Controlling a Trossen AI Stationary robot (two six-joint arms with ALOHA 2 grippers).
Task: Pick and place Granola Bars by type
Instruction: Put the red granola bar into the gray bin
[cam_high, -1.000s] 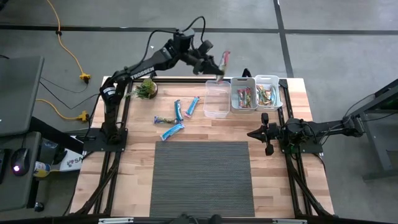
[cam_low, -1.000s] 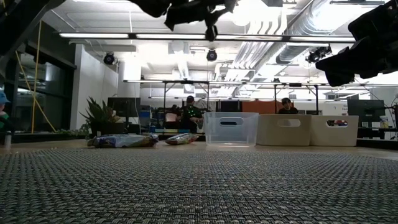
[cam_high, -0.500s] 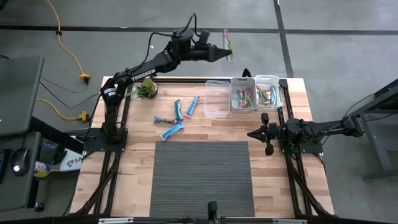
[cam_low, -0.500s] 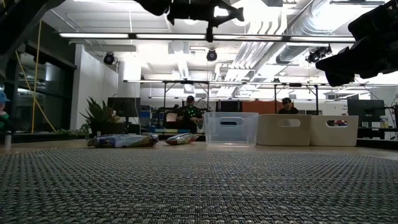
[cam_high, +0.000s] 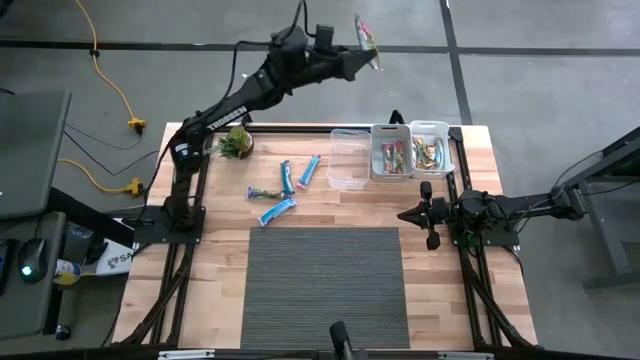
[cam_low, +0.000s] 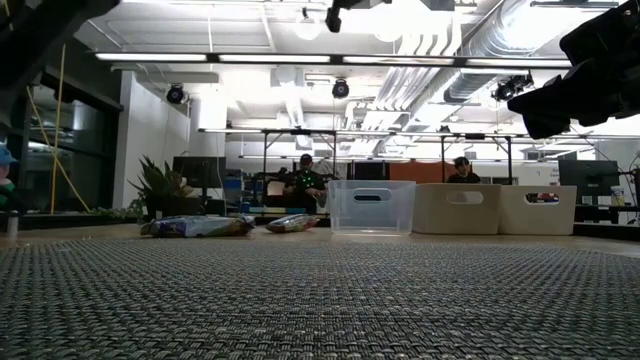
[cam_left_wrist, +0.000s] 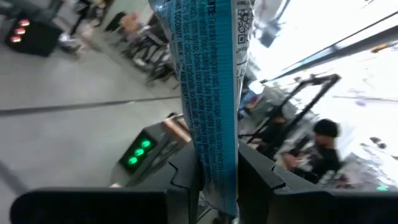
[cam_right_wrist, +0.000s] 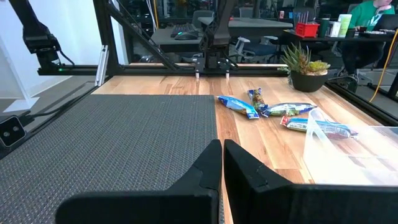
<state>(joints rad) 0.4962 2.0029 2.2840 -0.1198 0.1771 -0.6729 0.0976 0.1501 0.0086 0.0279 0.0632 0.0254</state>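
My left gripper is holding the granola bar. It will let go of it beside the bars in the gray bin (cam_high: 379, 157) next to the clear bin.
My left gripper (cam_high: 357, 58) is raised high over the table's far edge, shut on a granola bar (cam_left_wrist: 214, 87) in a blue printed wrapper. Several more bars (cam_high: 287, 178) lie flat on the wood left of a clear bin (cam_high: 349, 172). To its right, a gray bin and a white bin hold other bars. My right gripper (cam_high: 405, 214) waits shut at the table's right side, above the wood, with nothing between its fingers (cam_right_wrist: 222, 155). My left gripper pinches the bar near one end (cam_left_wrist: 219, 186) between its two fingers (cam_left_wrist: 186, 177). The fingers point roughly level, toward the table's far right. The bar sticks out past the fingertips, lifted clear, high above the table.
A small potted plant (cam_high: 234, 143) stands at the far left corner. A grey woven mat (cam_high: 325, 285) covers the near half of the table. People sit at desks in the room behind (cam_low: 305, 178).
My left gripper has risen and tipped from pointing down over the clear bin to pointing about level. It has carried the bar up and toward the far edge, and it leaves the top of the low view.
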